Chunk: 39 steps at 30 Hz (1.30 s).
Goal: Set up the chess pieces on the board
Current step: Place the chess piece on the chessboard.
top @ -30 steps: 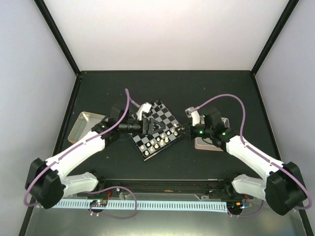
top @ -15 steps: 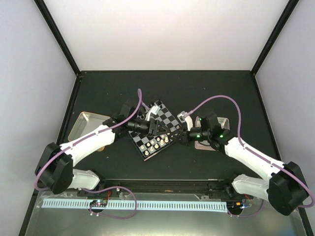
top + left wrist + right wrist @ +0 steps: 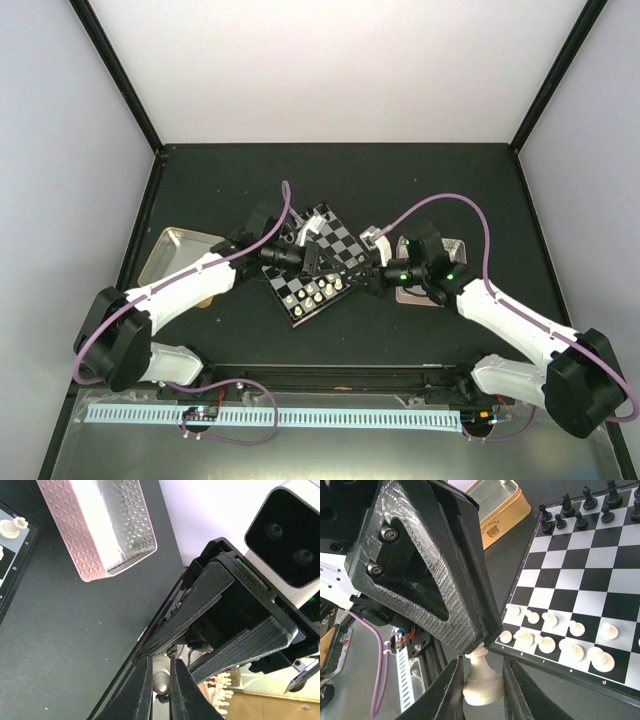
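Next, I release the cream-white chess piece from my left gripper on the near-edge square point(image 3: 348, 279) beside the white chessmen, toward the pink tray.
A cream-white chess piece point(image 3: 482, 685) hangs above the right part of the board point(image 3: 580, 587). My right gripper point(image 3: 483, 667) is shut on its wide base. My left gripper point(image 3: 160, 665) is shut on the piece's narrow top point(image 3: 161, 680), reaching across the board point(image 3: 340, 240) to meet the right gripper point(image 3: 372, 277). White chessmen point(image 3: 555, 640) stand in two rows along the board's near edge. Black chessmen point(image 3: 570, 510) stand at its far side.
A shiny metal tin point(image 3: 175, 255) lies left of the board. The pink perforated tray point(image 3: 100, 525) sits right of the board, largely under my right arm in the top view. The two arms meet tip to tip over the board's near right corner.
My left arm moved a little further right over the board to the right gripper, and its fingers closed on the top of the white piece. The right gripper shifted slightly left, still holding the piece.
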Tool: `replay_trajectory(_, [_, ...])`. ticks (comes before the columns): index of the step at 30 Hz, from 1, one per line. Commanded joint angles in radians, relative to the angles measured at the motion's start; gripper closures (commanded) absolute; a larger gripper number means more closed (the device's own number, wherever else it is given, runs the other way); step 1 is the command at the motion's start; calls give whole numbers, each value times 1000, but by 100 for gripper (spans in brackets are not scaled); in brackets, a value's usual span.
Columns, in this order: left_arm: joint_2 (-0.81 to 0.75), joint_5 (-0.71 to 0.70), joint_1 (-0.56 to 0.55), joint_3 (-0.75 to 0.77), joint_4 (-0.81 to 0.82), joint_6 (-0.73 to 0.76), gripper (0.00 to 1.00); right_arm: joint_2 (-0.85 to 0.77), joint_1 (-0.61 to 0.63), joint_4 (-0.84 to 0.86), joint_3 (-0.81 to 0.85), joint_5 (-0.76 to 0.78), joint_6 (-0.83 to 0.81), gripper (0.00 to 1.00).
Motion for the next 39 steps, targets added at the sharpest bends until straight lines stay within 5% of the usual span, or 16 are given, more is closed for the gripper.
replay_trajectory(1, [4, 35, -5, 22, 43, 8, 98, 0, 6, -1, 17, 37, -9, 74])
replay_trajectory(7, [-24, -91, -6, 21, -35, 80, 98, -12, 5, -66, 22, 164, 6, 45])
replay_trajectory(19, [-82, -638, -133, 129, -242, 180, 98, -292, -14, -247, -52, 670, 214, 30])
replay_trajectory(26, [102, -867, -258, 283, -359, 227, 99, -384, -33, -435, -43, 958, 371, 29])
replay_trajectory(39, [370, -910, -293, 446, -473, 250, 97, -336, -40, -436, -58, 965, 383, 29])
